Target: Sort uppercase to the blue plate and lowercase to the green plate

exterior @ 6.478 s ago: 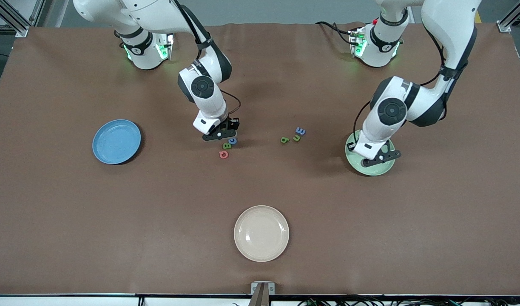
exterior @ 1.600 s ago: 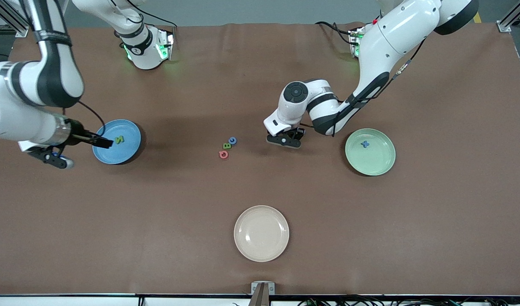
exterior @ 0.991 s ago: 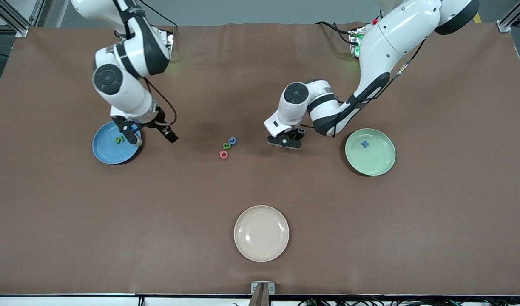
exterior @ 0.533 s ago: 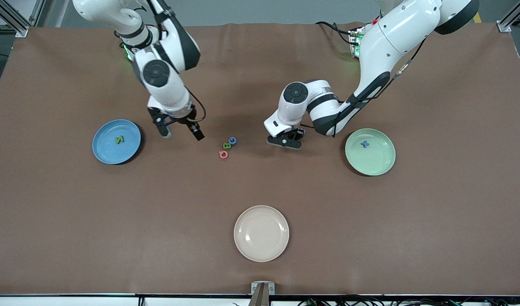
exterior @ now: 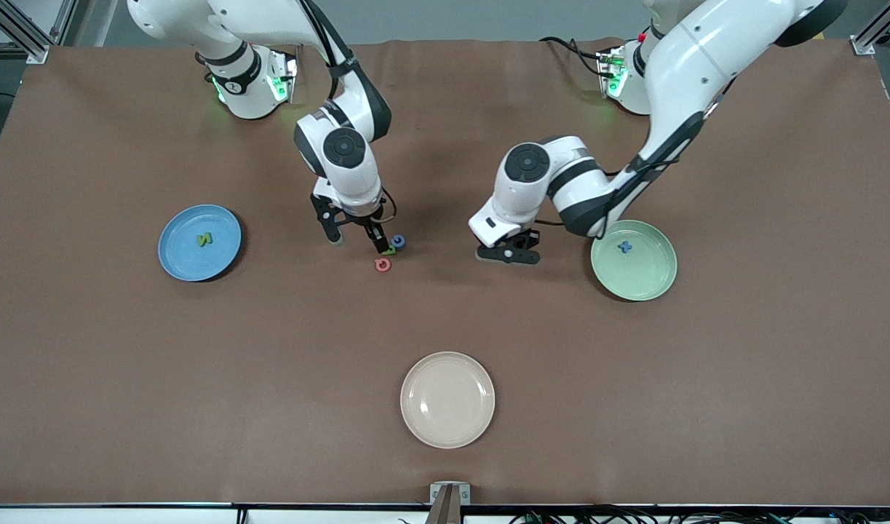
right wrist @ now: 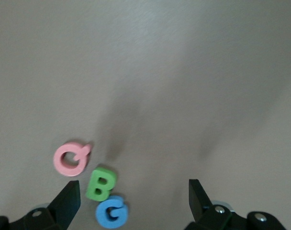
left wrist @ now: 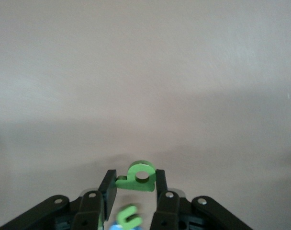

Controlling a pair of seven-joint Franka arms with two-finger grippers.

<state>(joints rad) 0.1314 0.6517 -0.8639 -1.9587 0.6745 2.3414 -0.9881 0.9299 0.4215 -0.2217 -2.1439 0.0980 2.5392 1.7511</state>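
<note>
The robot's left gripper needs to release the green letter with a tail on the green plate (exterior: 642, 272) in front of the blue x. The tailed letter is now low over the table.
The blue plate (exterior: 186, 262) holds a green N (exterior: 205, 239). The green plate (exterior: 645, 280) holds a blue x (exterior: 624, 247). My left gripper (exterior: 508, 255) (left wrist: 135, 178) is shut on the green tailed lowercase letter (left wrist: 141, 176), low over the table beside the green plate. A green u-shaped letter (left wrist: 128, 216) and a blue one lie under it. My right gripper (exterior: 357, 241) (right wrist: 133, 201) hangs open over the uppercase cluster: pink Q (exterior: 383, 265) (right wrist: 71, 158), green B (right wrist: 101, 183), blue C-like letter (exterior: 398, 241) (right wrist: 112, 212).
A cream plate (exterior: 447, 399) sits nearest the front camera, at mid-table. The brown cloth covers the whole table. The left arm's forearm reaches over the edge of the green plate.
The right arm swung from the blue plate, where the N stays, to the uppercase cluster. The left gripper shut on the green tailed letter and shifted toward the green plate.
</note>
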